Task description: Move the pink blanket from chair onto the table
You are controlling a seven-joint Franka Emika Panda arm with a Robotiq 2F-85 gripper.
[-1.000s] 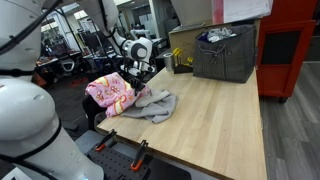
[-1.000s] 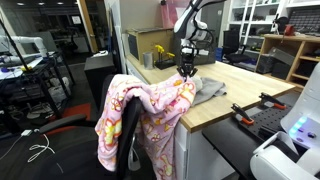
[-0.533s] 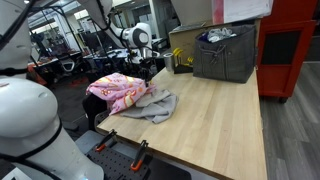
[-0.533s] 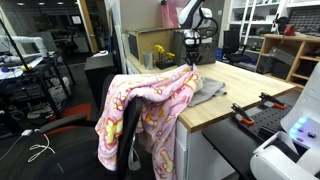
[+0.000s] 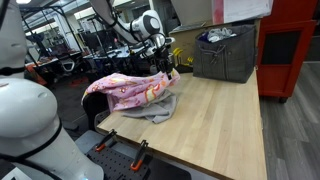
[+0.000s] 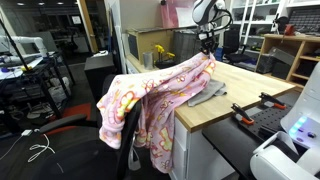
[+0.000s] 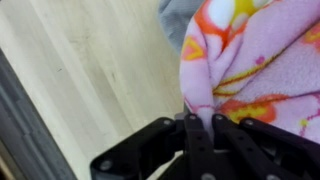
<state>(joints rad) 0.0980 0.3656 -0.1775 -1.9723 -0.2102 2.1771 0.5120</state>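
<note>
My gripper will release the far end of the pink blanket on the bare wooden table (image 5: 216, 112), in front of the dark fabric bin.
The pink patterned blanket (image 5: 130, 92) is stretched from the chair (image 6: 128, 140) up over the table edge in both exterior views (image 6: 165, 90). My gripper (image 5: 163, 62) is shut on the blanket's far edge and holds it lifted above the wooden table (image 5: 215, 120); it also shows in an exterior view (image 6: 208, 52). In the wrist view the gripper (image 7: 199, 122) pinches a fold of pink blanket (image 7: 260, 60) between its fingers, with the table (image 7: 90, 70) beyond. Most of the blanket still hangs over the chair back.
A grey cloth (image 5: 160, 108) lies on the table under the blanket's edge, also seen in an exterior view (image 6: 208, 92). A dark fabric bin (image 5: 225, 52) stands at the table's far end. Clamps (image 5: 118, 148) sit at the near edge. A cardboard box (image 6: 150, 45) stands behind.
My gripper has moved further over the table, away from the chair, and a little higher, pulling the blanket's edge with it. The blanket is now stretched taut over the grey cloth.
</note>
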